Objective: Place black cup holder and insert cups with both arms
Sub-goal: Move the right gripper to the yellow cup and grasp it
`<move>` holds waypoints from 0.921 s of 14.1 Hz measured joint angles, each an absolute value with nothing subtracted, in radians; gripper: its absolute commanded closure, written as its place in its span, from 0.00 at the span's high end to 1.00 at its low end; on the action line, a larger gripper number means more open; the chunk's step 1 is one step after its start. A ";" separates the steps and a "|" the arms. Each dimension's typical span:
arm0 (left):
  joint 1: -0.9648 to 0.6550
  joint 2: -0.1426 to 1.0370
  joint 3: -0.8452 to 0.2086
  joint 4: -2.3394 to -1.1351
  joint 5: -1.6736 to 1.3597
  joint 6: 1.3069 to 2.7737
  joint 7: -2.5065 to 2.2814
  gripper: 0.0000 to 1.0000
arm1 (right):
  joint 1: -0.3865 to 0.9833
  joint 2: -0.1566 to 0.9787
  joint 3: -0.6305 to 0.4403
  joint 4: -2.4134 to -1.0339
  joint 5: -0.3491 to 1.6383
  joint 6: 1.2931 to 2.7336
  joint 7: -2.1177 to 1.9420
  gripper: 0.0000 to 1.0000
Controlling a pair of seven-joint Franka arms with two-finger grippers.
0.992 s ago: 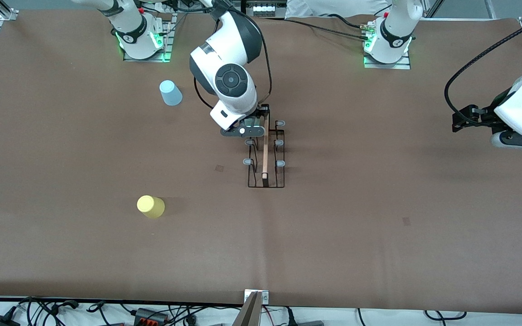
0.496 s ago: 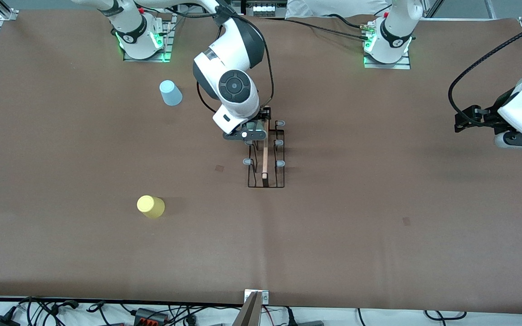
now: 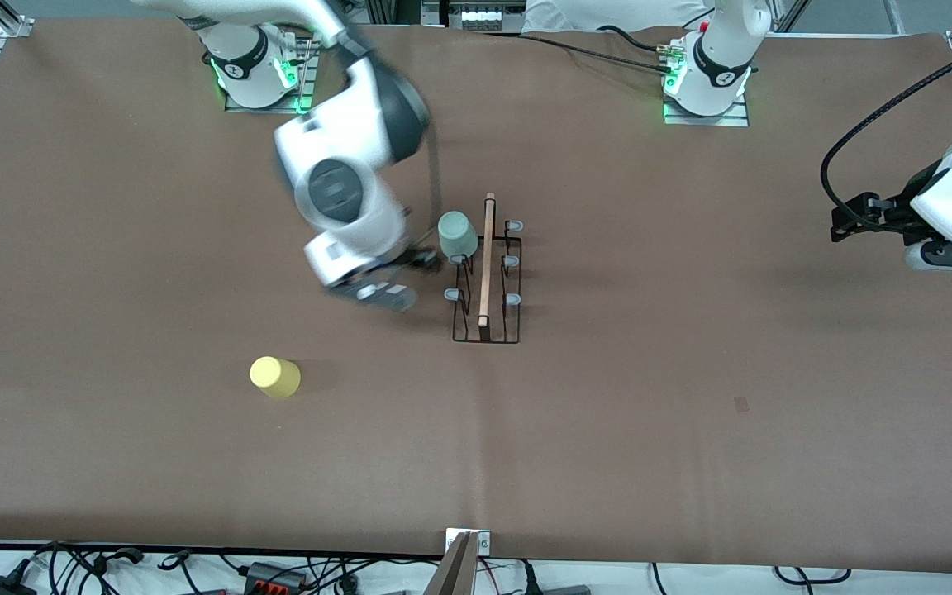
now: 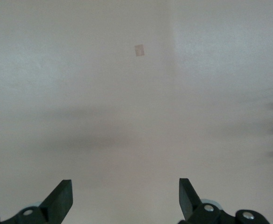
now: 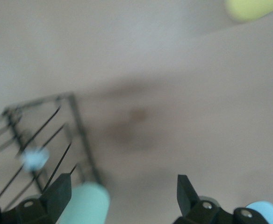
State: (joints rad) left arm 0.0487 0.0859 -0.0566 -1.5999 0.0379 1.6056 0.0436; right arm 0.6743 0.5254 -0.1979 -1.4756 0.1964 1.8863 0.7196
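The sides of the yellow cup (image 3: pixel 279 378) (image 5: pixel 254 7) will be where my right gripper closes, because the black cup holder beside me still has pegs that are empty.
The black cup holder (image 3: pixel 486 285) stands mid-table, its wooden handle on top. A mint-green cup (image 3: pixel 458 234) sits upside down on one of its pegs, at the end nearest the robot bases. My right gripper (image 3: pixel 420 260) hangs open and empty beside that cup, over the table toward the right arm's end. In the right wrist view the holder (image 5: pixel 43 135), the mint cup (image 5: pixel 85 205) and the gripper (image 5: pixel 124 186) all show. The yellow cup (image 3: pixel 275 377) stands nearer the front camera. The light blue cup (image 5: pixel 267 212) shows only in the right wrist view. My left gripper (image 3: pixel 848 219) waits open.
Bare brown table lies under the left gripper (image 4: pixel 125 191), with a small tape patch (image 4: pixel 139 50) on it. The yellow cup (image 5: pixel 251 8) also shows in the right wrist view. Cables run along the table edge nearest the front camera.
The right gripper opened, left the mint-green cup on the holder's peg and swung away toward the right arm's end. The left arm barely moved.
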 measured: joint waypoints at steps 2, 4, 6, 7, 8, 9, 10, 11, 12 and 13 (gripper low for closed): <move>0.049 0.086 -0.056 -1.600 0.038 1.606 0.044 1.00 | 0.588 0.544 -0.235 -1.476 0.194 1.912 0.665 1.00; 0.049 0.086 -0.056 -1.600 0.038 1.606 0.044 1.00 | 0.491 0.578 -0.238 -1.472 0.194 1.966 0.522 1.00; 0.049 0.086 -0.056 -1.601 0.038 1.606 0.044 1.00 | 0.427 0.624 -0.238 -1.457 0.194 1.995 0.379 1.00; 0.049 0.086 -0.056 -1.601 0.038 1.606 0.044 1.00 | 0.408 0.650 -0.237 -1.442 0.194 2.019 0.326 1.00; 0.049 0.086 -0.056 -1.601 0.038 1.606 0.044 1.00 | 0.393 0.679 -0.237 -1.419 0.194 2.045 0.283 1.00; 0.049 0.086 -0.056 -1.601 0.038 1.606 0.044 1.00 | 0.380 0.706 -0.237 -1.392 0.194 2.057 0.249 1.00; 0.049 0.086 -0.056 -1.601 0.038 1.606 0.044 1.00 | 0.369 0.732 -0.237 -1.366 0.194 2.061 0.224 1.00; 0.049 0.086 -0.056 -1.601 0.038 1.606 0.044 1.00 | 0.364 0.753 -0.237 -1.348 0.194 2.062 0.212 1.00; 0.049 0.086 -0.056 -1.601 0.038 1.606 0.044 1.00 | 0.363 0.768 -0.236 -1.338 0.194 2.062 0.205 1.00; 0.049 0.086 -0.056 -1.601 0.038 1.606 0.044 1.00 | 0.363 0.781 -0.234 -1.333 0.194 2.062 0.195 1.00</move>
